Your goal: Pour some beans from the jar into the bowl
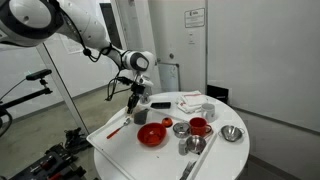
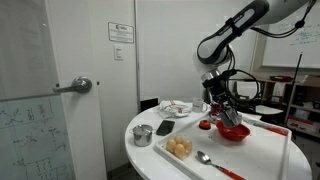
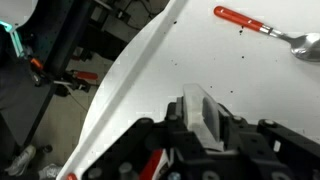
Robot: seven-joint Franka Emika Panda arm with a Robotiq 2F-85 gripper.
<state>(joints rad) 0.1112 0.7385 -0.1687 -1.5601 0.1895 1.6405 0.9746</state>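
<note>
Next, my gripper sets the small clear jar down on the white tray (image 1: 151,112) between the red bowl and the pack of eggs.
My gripper (image 1: 135,101) is shut on a small clear jar (image 3: 203,113) and holds it above the round white table (image 1: 120,143). The jar fills the space between the fingers in the wrist view; I cannot make out beans in it. The red bowl (image 1: 152,134) sits on the table just beside and below the gripper. In the first exterior view the gripper (image 2: 218,108) hangs just to the back left of the red bowl (image 2: 233,131), not over its middle.
A red cup (image 1: 198,127), several small metal bowls (image 1: 232,133), a white tray (image 1: 192,103) and a red-handled spoon (image 3: 250,22) lie on the table. A tray of eggs (image 2: 180,148) and a metal pot (image 2: 143,135) stand near one edge. The table edge (image 3: 120,70) is close by.
</note>
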